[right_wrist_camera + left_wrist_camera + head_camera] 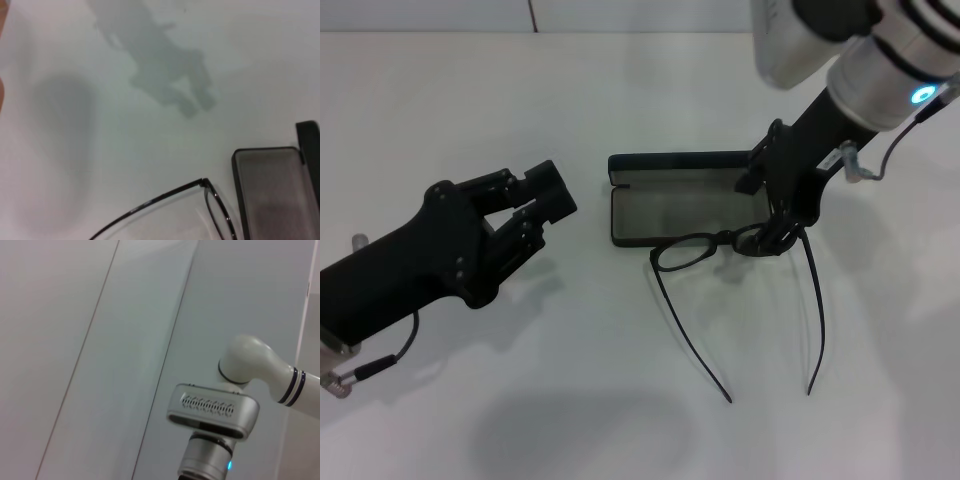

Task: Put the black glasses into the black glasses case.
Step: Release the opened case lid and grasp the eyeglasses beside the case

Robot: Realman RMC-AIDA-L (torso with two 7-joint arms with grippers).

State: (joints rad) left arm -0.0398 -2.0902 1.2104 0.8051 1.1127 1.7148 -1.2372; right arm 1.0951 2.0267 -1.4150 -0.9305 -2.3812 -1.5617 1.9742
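The glasses' open temple arms stick out far past the case. My right gripper will grab the glasses by the bridge [723,238] and lift them to my left gripper.
The black glasses case [670,212] lies open at the table's middle, its grey lining up and its lid standing along the far side. The black glasses [685,252] sit at the case's near edge, temple arms unfolded and trailing toward me. My right gripper [768,238] is open over the frame at its right lens. The right wrist view shows one lens rim and temple [212,197] beside the case's corner [270,190]. My left gripper [542,205] is open and empty, hovering to the left of the case.
The white table [620,400] carries nothing else in view. The left wrist view shows only a wall and my right arm's wrist [212,410].
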